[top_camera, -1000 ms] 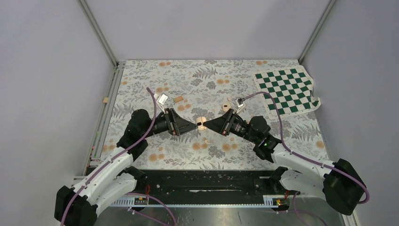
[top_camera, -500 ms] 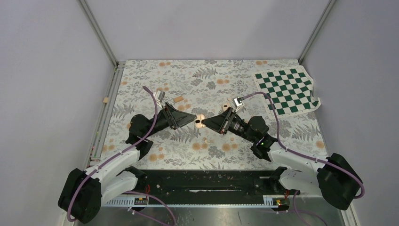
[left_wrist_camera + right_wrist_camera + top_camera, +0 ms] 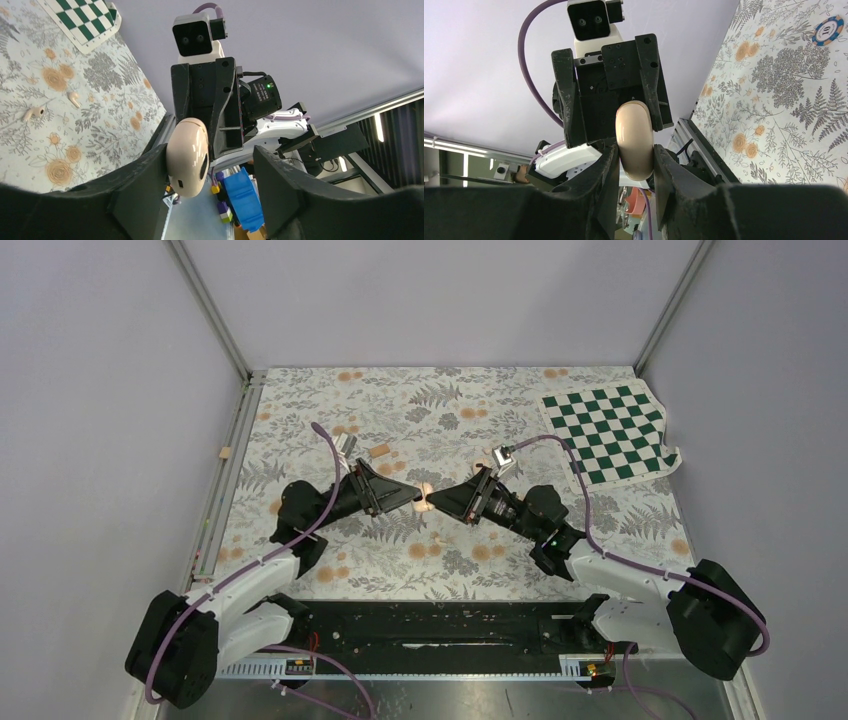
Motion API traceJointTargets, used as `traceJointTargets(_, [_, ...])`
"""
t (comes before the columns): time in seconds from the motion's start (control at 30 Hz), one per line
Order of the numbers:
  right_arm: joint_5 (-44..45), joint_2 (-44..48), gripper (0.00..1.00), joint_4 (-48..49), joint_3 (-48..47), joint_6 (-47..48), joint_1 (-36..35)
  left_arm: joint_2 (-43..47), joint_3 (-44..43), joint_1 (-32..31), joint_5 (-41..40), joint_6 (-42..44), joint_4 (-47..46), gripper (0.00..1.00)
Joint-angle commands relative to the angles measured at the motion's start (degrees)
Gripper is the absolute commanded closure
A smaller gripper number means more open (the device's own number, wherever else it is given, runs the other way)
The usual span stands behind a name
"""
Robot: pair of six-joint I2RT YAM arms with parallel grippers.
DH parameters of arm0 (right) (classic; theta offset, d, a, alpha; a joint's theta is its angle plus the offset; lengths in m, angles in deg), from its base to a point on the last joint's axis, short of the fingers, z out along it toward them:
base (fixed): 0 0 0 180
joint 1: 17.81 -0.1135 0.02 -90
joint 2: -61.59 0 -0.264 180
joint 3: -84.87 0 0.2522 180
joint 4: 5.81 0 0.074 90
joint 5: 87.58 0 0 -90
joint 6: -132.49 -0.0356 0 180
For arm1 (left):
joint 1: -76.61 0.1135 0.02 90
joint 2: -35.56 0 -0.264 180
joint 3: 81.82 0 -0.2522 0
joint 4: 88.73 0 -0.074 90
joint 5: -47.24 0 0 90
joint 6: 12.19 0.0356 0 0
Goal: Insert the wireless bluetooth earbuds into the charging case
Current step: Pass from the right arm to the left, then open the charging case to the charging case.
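Observation:
The shut charging case is pinched in my right gripper, so next my left gripper grips its other end (image 3: 635,112) before my right gripper opens and takes hold of the raised lid.
The charging case (image 3: 424,502) is a rounded peach-beige shell held in the air between my two grippers, above the middle of the flowered cloth. My right gripper (image 3: 437,504) is shut on it, and the right wrist view shows the case (image 3: 635,140) pinched between both fingers (image 3: 607,165). My left gripper (image 3: 410,498) is open around the other end. In the left wrist view the case (image 3: 187,156) rests against one finger (image 3: 145,175), with a wide gap to the other. Two earbuds (image 3: 31,113) (image 3: 74,98) lie on the cloth beyond the right gripper.
A flat tan oblong piece (image 3: 379,451) lies behind the left gripper. A green-and-white checkered cloth (image 3: 608,430) covers the far right corner. A blue poker chip (image 3: 828,31) lies on the flowered cloth. A small tan block (image 3: 224,452) sits on the left rail.
Both arms have shifted a little toward the far side with the case between the grippers. The left elbow has swung inward.

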Motion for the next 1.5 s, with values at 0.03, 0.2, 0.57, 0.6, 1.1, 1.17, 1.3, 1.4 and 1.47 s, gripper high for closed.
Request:
traceJointTargets(0.03, [0.30, 0.26, 1.00, 3.24, -1.94, -0.21, -0.22, -0.19, -1.99, -0.75, 1.91, 0.69, -3.88, 0.48])
traceJointTargets(0.2, [0.41, 0.76, 1.00, 2.51, -1.54, -0.04, -0.18, -0.46, -2.19, -0.71, 1.84, 0.63, -4.01, 0.80])
traceJointTargets(0.57, [5.74, 6.42, 0.63, -5.90, 1.93, 2.06, 0.17, -0.38, -3.03, -0.75, 3.97, -0.14, -5.94, 1.00])
traceJointTargets(0.6, [6.73, 7.25, 0.62, -7.81, 2.31, 2.38, 0.44, -0.44, -3.18, -0.73, 4.24, -0.32, -6.21, 1.00])
traceJointTargets(1.1, [10.99, 13.47, 0.21, -22.85, 0.82, 8.28, 1.46, -1.09, -4.13, -0.39, 5.98, 0.87, -4.77, 1.00])
traceJointTargets(1.17, [13.41, 15.91, 0.19, -28.24, 0.10, 11.01, 1.49, -0.28, -4.51, 0.14, 6.18, 2.69, -1.31, 1.00])
traceJointTargets(1.3, [16.01, 19.61, 0.20, -38.94, -2.95, 18.16, 1.46, 1.81, -5.60, 0.95, 6.37, 6.79, 5.68, 1.00])
traceJointTargets(1.4, [15.28, 20.66, 0.22, -43.46, -5.72, 22.10, 1.50, 2.45, -6.95, 1.30, 6.52, 9.73, 10.50, 1.00])
traceJointTargets(1.47, [13.85, 20.73, 0.23, -44.32, -7.15, 23.90, 1.46, 2.37, -7.24, 1.52, 6.84, 10.47, 11.23, 1.00])
